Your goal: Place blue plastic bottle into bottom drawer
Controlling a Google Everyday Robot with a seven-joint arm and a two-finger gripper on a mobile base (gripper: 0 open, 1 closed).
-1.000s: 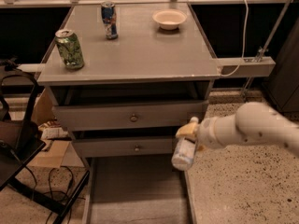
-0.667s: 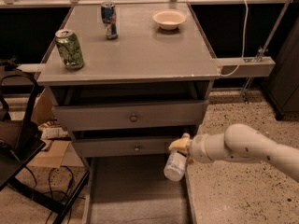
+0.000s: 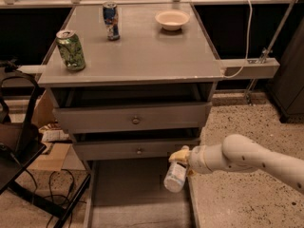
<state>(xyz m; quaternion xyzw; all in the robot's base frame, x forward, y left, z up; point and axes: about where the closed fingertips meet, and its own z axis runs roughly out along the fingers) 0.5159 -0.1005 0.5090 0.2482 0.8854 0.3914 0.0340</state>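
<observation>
Next, the gripper releases the plastic bottle on the bottom drawer's grey bottom (image 3: 164, 208), near the rail beside my arm.
My gripper (image 3: 180, 158) reaches in from the right on a white arm and is shut on the plastic bottle (image 3: 175, 176), a small clear bottle with a pale label. The bottle hangs tilted below the fingers, over the right side of the bottom drawer (image 3: 128, 194). That drawer is pulled out, wide and shallow, with a flat grey floor and low side rails. The bottle is still well above the floor, close to the right rail.
Two knobbed grey drawers (image 3: 135, 120) sit above the open one. On the cabinet top stand a green can (image 3: 70, 50), a blue can (image 3: 111, 21) and a white bowl (image 3: 172, 19). A black chair (image 3: 19, 151) and cables lie at the left.
My arm has moved left and down with the bottle, from beside the lower knobbed drawer to over the open bottom drawer's right side.
</observation>
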